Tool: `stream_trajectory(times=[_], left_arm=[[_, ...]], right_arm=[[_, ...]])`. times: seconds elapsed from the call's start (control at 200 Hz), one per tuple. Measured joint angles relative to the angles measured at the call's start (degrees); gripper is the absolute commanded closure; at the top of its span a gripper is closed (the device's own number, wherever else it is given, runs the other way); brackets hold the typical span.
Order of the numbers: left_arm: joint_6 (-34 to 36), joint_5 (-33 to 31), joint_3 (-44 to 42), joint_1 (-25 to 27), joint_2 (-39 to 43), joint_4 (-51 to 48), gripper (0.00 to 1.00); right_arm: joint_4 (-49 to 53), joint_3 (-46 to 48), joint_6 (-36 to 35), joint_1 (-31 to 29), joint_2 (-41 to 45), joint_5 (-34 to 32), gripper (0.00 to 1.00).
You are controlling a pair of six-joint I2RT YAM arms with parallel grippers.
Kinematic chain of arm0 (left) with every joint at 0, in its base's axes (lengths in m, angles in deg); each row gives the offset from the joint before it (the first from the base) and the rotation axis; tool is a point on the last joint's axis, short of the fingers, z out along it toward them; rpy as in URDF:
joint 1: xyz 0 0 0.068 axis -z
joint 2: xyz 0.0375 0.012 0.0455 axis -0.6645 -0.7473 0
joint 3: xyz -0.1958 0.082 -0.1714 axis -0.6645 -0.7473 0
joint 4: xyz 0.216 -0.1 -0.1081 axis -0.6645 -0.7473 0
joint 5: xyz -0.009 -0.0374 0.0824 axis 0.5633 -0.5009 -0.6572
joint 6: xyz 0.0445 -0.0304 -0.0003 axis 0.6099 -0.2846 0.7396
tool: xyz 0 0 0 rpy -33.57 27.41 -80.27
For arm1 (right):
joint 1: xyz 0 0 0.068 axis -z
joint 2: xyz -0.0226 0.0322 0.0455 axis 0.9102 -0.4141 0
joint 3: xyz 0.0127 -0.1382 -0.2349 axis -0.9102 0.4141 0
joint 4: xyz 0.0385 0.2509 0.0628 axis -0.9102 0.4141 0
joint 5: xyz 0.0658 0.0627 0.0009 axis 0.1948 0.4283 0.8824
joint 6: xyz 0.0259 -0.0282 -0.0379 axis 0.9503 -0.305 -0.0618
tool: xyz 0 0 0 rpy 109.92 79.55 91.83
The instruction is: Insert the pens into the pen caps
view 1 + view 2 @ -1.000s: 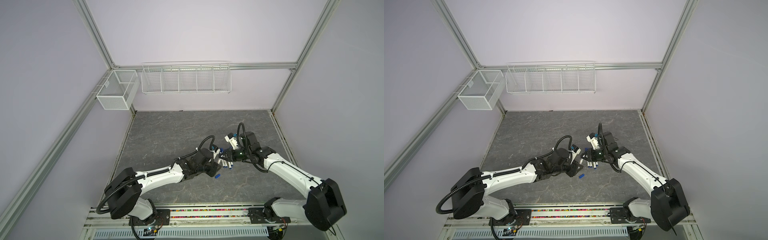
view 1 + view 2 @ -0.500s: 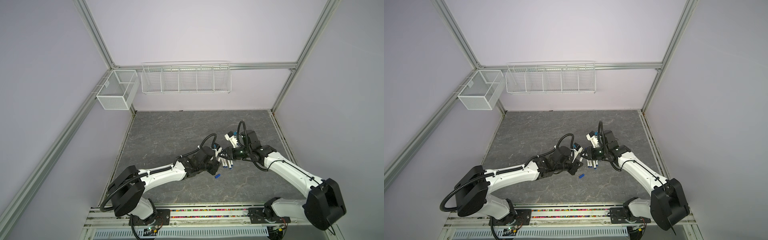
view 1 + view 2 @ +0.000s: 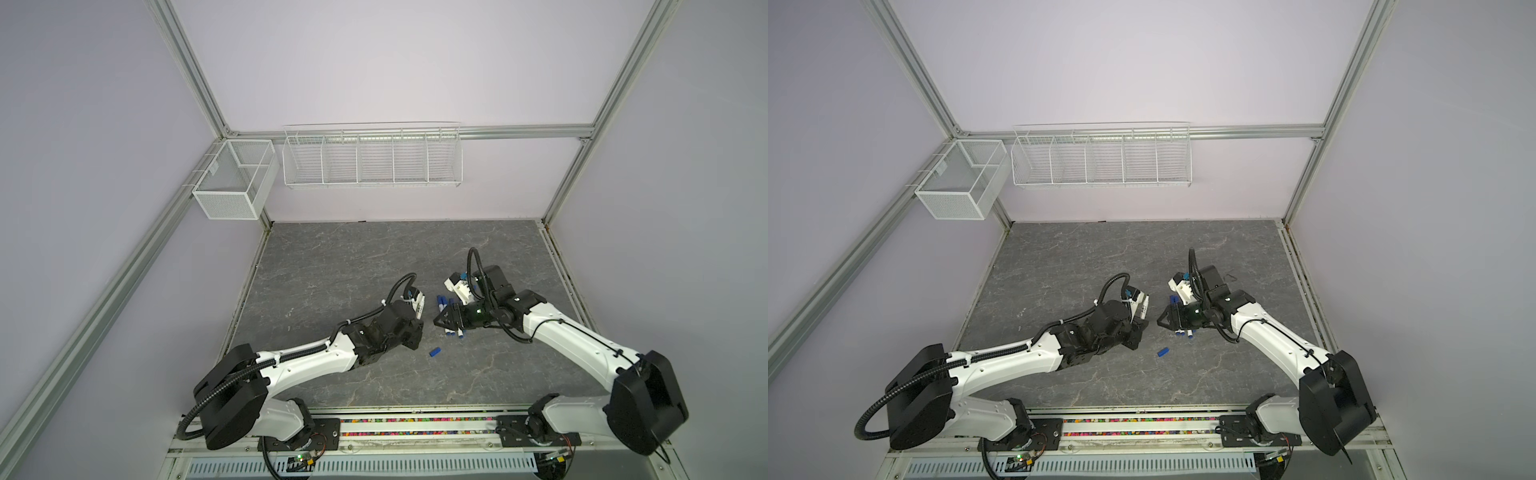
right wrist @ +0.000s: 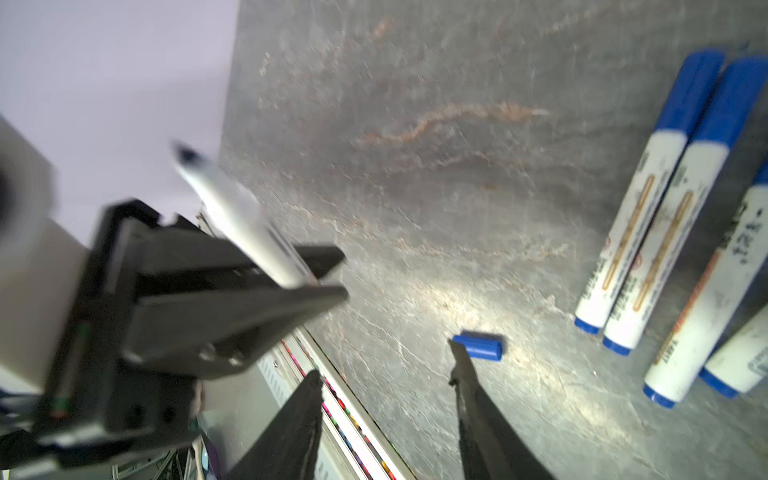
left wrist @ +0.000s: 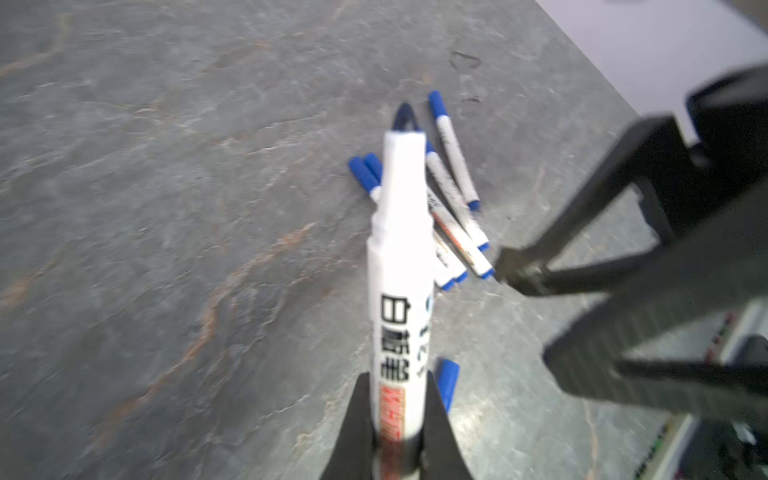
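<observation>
My right gripper needs to close on the sides of the loose blue pen cap (image 4: 478, 346) that lies on the table in front of the capped pens.
My left gripper (image 5: 397, 380) is shut on the barrel of an uncapped pen (image 5: 401, 257); its dark tip points away from the wrist. The same pen (image 4: 237, 216) shows in the right wrist view, sticking out of the left gripper (image 4: 324, 274). My right gripper (image 4: 384, 365) is open with nothing in it, facing the left gripper (image 3: 417, 330) across a small gap. One loose blue pen cap (image 3: 434, 353) (image 4: 478, 346) lies on the table in front of the grippers. Several capped pens (image 5: 453, 208) (image 4: 648, 232) lie in a bunch under the right gripper (image 3: 438, 322).
The grey stone-look table (image 3: 353, 266) is walled on three sides. A white wire rack (image 3: 372, 160) hangs on the back wall and a mesh box (image 3: 232, 183) on the left wall. A rail with a coloured strip (image 3: 415, 432) runs along the front edge.
The left gripper has shut on the pen. The right gripper has opened and let go of it, and the two grippers have drawn slightly apart.
</observation>
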Motion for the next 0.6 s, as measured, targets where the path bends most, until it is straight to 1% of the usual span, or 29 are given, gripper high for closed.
stream_trajectory(times=[0.13, 0.295, 0.6], left_arm=[[-2.99, -4.94, -1.4, -0.57, 0.63, 0.09, 1.0], [-4.44, -7.48, -1.49, -0.76, 0.63, 0.07, 1.0], [-4.59, -8.46, -1.73, -0.76, 1.05, 0.02, 1.0]], right_arm=[[4.68, -0.07, -2.58, -4.22, -5.9, -2.03, 0.44], [8.5, -0.5, -4.31, -8.55, -12.87, -4.35, 0.44], [11.47, -5.81, -5.09, -9.16, -19.58, -7.8, 0.42]])
